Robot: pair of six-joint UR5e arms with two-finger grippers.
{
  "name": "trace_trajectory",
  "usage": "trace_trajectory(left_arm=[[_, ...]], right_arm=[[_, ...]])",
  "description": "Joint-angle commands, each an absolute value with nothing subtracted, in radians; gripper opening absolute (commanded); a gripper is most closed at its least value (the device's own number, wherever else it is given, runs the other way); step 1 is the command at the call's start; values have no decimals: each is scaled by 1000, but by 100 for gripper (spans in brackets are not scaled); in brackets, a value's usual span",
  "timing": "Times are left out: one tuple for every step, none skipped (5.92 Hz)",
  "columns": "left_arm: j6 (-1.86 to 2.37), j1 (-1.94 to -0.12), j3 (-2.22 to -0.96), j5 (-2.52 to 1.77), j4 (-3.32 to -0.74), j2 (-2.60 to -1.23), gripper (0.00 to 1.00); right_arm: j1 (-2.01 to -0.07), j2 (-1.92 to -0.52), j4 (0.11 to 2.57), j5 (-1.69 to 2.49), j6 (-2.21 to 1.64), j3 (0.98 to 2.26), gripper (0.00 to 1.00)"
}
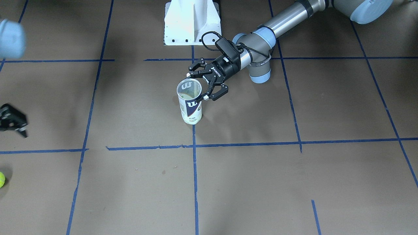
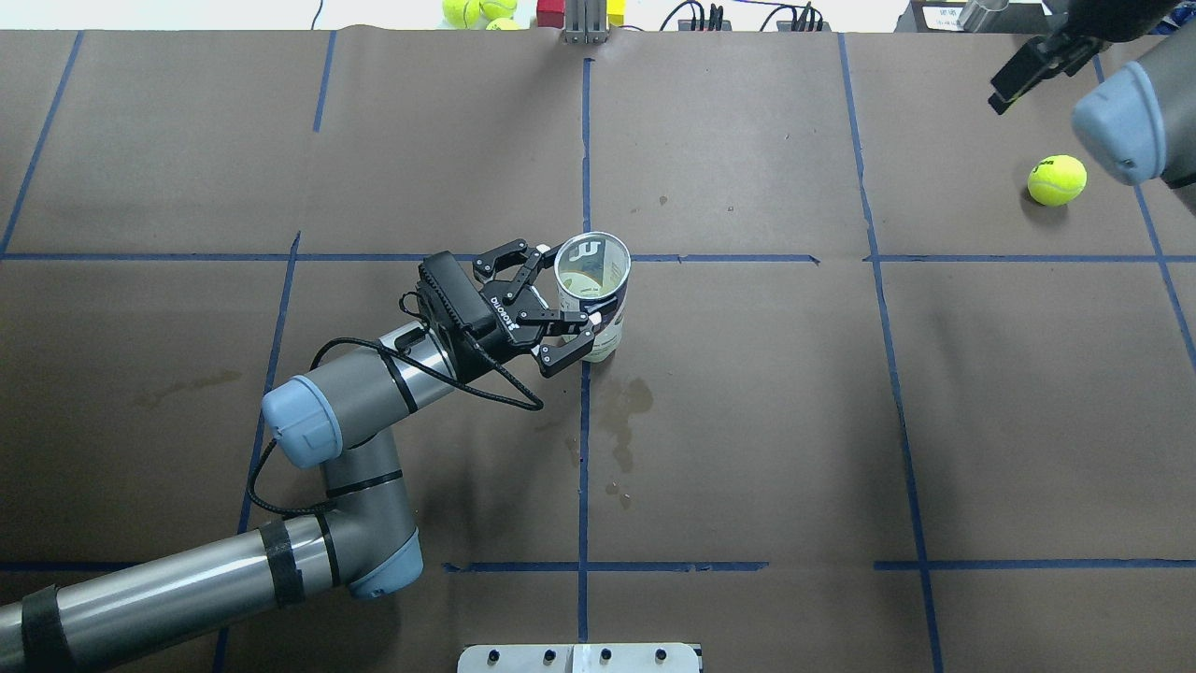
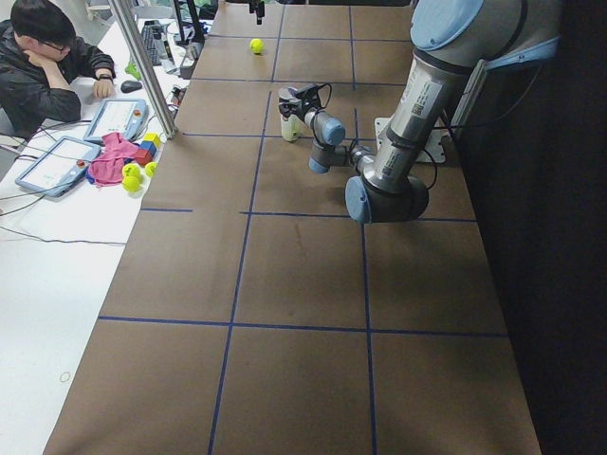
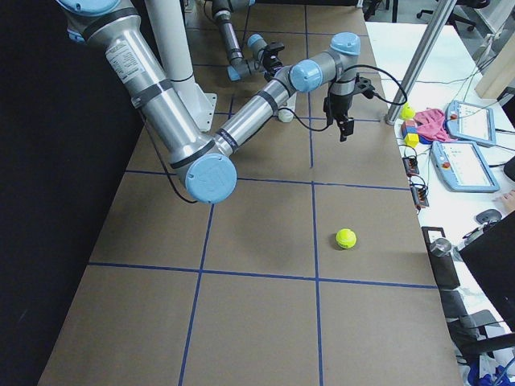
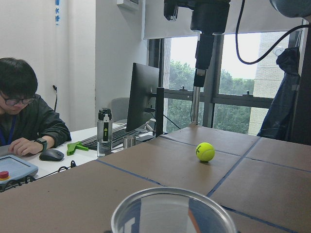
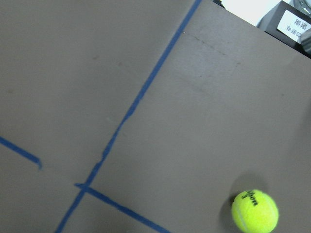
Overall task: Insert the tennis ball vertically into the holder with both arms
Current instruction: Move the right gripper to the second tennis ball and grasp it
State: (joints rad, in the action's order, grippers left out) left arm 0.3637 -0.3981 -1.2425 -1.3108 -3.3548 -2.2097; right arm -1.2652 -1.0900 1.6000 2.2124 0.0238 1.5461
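Observation:
The tennis ball on the table is next, so next my right gripper moves down to it and closes around the ball's sides (image 1: pixel 1 180) (image 6: pixel 255 212).
The holder (image 1: pixel 190 103) is a clear can with a white and navy label. It stands upright and open-topped near the table's middle (image 2: pixel 591 292). My left gripper (image 1: pixel 197 86) reaches it from the side, jaws wide, fingertips flanking its robot-side wall near the top. Its rim fills the bottom of the left wrist view (image 5: pixel 172 211). The tennis ball (image 2: pixel 1057 179) lies on the table far to my right (image 1: pixel 1 179). My right gripper (image 2: pixel 1007 89) hangs above the table near the ball, which shows in its wrist view (image 6: pixel 254 211). I cannot tell how its jaws stand.
The white bolted pedestal (image 1: pixel 192 23) stands at the robot's edge. Spare tennis balls (image 2: pixel 476 11) and coloured blocks lie beyond the far edge. A stain (image 2: pixel 621 421) marks the paper near the holder. An operator (image 3: pixel 47 57) sits at the side desk.

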Motion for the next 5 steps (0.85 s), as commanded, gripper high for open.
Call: trace_trajectory(left_arm=[[364,-397,-1243,-1302,-3355,-2210,80],[364,-397,-1243,-1301,-3355,-2210,80],[364,-397,-1243,-1301,-3353,-2210,80],[364,-397,-1243,-1301,-3353,-2210,80],[364,-397,-1243,-1301,-3353,-2210,80]], right_arm=[[-1321,-1106,1240,2232,128,1227,100],[-1321,-1132,1182,2232,150,1188,100],[-1319,-1152,1154,2232,143,1183,100],[-1315,-1179,1088,2230,127,1164,100],[-1292,-1186,1048,2226,102,1142,100]])
